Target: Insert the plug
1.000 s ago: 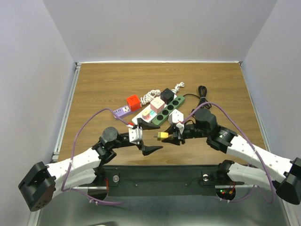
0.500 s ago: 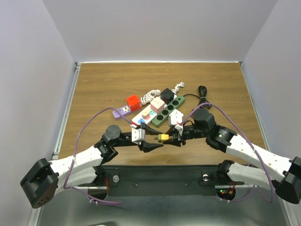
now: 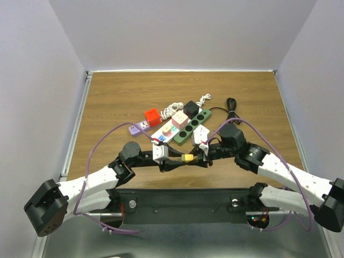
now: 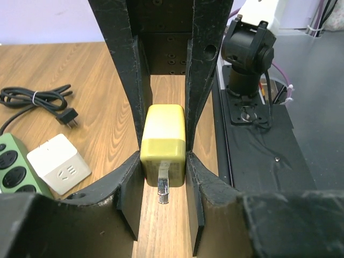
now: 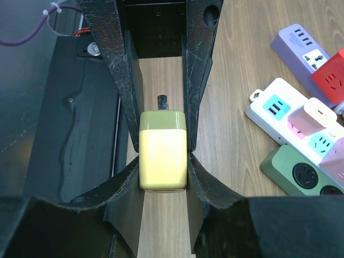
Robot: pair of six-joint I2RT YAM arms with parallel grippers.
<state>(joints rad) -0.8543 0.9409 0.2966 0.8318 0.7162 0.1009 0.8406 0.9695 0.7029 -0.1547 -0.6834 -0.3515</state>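
Observation:
My left gripper needs to hold the plug while my right gripper takes the rear half [image 5: 163, 171] at a slant, because the plug lies straight along my right gripper's fingers.
A yellow plug [image 3: 187, 158] hangs just above the table's near edge, between my two grippers, which meet tip to tip. My right gripper [image 3: 193, 157] is shut on the plug [image 5: 163, 150], gripping its smooth rear half. My left gripper [image 3: 182, 159] comes from the other side, and its pads press both flanks of the plug [image 4: 163, 142] at the pronged end. A metal prong [image 4: 163, 189] points toward the left wrist camera. Several power strips lie behind: a green one [image 3: 192, 126], a white one [image 3: 169, 129] and a purple one [image 3: 138, 128].
A red cube adapter [image 3: 152, 116] and a black one [image 3: 190, 108] sit by the strips. Close behind the right gripper is a white cube adapter [image 3: 201, 133]. A coiled black cord [image 3: 232, 107] lies at the right. The table's near edge and the dark base plate [image 4: 258, 140] are in front of the grippers, which are above the wooden tabletop.
My left gripper moved right to the plug and narrowed from wide open until its pads met the plug's sides. The right gripper kept its hold and barely moved.

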